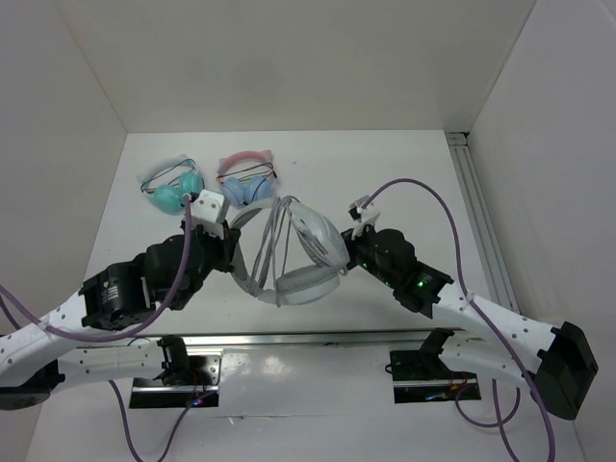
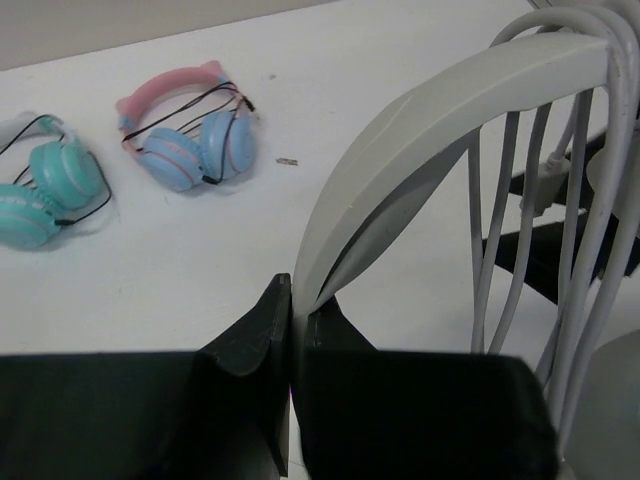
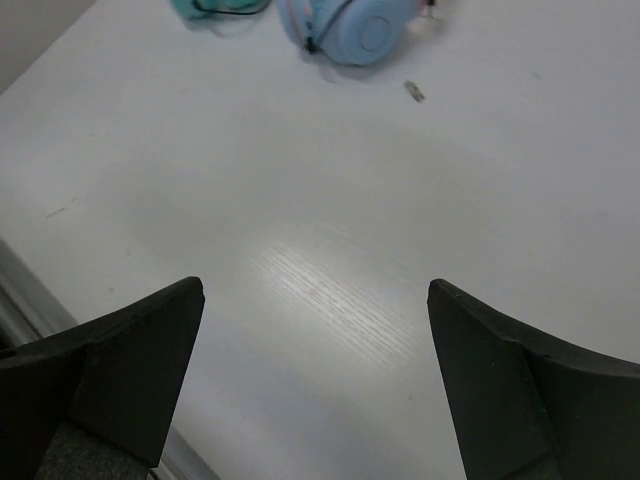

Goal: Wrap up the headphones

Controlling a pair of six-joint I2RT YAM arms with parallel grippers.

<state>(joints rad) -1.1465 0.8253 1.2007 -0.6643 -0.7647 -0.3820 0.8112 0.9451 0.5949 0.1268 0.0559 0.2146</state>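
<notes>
Next, I release the white-and-grey headphones from my left gripper on the table (image 1: 201, 258) between the teal headphones and the front rail.
The white-and-grey headphones (image 1: 300, 252) are held up over the table's middle, between the two arms. The thin grey cable (image 1: 274, 248) runs in several strands across the headband. In the left wrist view the wide headband (image 2: 430, 130) arches up and to the right, with the cable strands (image 2: 560, 250) hanging beside it. My left gripper (image 1: 238, 241) is shut on the headband's lower end (image 2: 297, 300). My right gripper (image 1: 348, 254) sits just right of the headphones. It is wide open (image 3: 315, 300), with only bare table between its fingers.
A teal pair of headphones (image 1: 173, 190) and a pink-and-blue cat-ear pair (image 1: 245, 180) lie at the back left, and both show in the left wrist view (image 2: 45, 190) (image 2: 190, 130). A metal rail (image 1: 478, 221) runs along the right edge, and another (image 1: 318, 339) along the front.
</notes>
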